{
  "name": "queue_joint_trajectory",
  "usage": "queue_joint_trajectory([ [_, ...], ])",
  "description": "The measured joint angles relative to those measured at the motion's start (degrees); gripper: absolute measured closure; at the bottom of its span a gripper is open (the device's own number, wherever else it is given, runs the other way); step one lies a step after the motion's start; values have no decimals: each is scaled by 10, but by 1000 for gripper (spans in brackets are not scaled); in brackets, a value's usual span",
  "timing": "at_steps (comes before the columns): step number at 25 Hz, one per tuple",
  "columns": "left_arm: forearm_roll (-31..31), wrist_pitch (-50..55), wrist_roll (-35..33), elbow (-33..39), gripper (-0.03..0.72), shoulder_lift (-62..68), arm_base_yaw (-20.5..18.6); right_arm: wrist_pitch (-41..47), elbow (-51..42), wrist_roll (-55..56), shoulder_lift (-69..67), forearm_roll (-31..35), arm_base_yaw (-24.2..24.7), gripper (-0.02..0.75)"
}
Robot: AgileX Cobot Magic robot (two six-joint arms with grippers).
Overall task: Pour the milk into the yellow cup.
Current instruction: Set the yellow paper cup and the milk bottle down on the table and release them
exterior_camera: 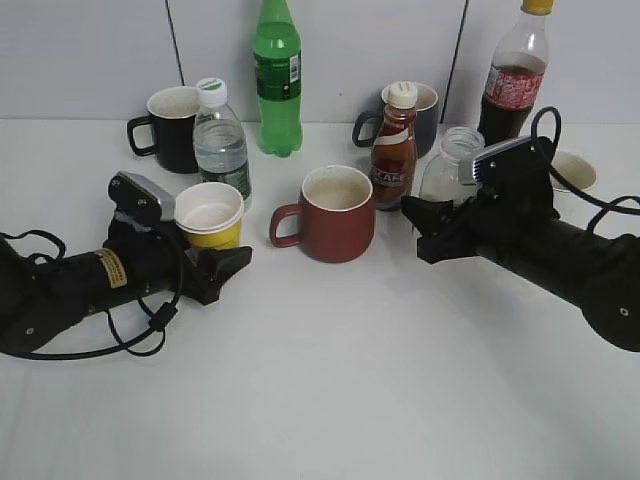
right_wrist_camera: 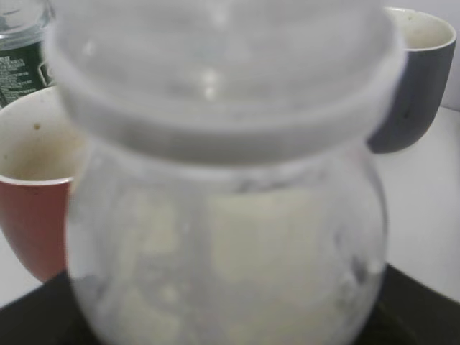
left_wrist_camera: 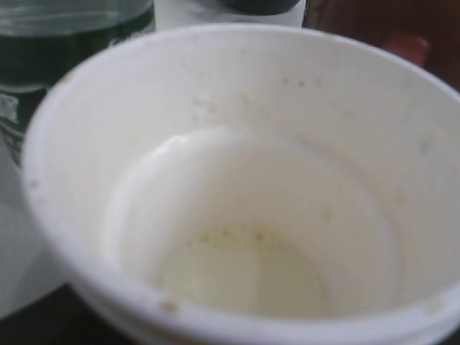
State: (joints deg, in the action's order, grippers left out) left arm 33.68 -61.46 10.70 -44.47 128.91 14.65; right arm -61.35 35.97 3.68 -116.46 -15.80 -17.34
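I need to use my right gripper to set the milk bottle down and let go of it on the white table [exterior_camera: 433, 267] in front of the dark gray mug.
The yellow cup [exterior_camera: 213, 236] stands on the white table at the left, between the jaws of my left gripper [exterior_camera: 226, 252], which is wide open around its lower part. In the left wrist view the yellow cup [left_wrist_camera: 237, 215] fills the frame, with a thin whitish film at the bottom of its white inside. The milk bottle [exterior_camera: 452, 165] is held upright just above the table at the right, capless, between the jaws of my right gripper [exterior_camera: 426, 228], which is shut on its middle. The milk bottle [right_wrist_camera: 230, 244] fills the right wrist view, with milk in its lower part.
A dark-red mug [exterior_camera: 338, 215] stands between the two grippers. A brown coffee bottle [exterior_camera: 393, 150] is just left of the milk. A water bottle [exterior_camera: 220, 140], black mug [exterior_camera: 172, 128], green bottle [exterior_camera: 277, 80], blue mug [exterior_camera: 428, 112] and cola bottle [exterior_camera: 515, 75] line the back.
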Motion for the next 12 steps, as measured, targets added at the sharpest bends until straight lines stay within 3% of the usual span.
queue_joint_trajectory([
  [12, -13, 0, 0, 40, 118, -30, 0, -3, 0, -21, -35, 31, 0, 297],
])
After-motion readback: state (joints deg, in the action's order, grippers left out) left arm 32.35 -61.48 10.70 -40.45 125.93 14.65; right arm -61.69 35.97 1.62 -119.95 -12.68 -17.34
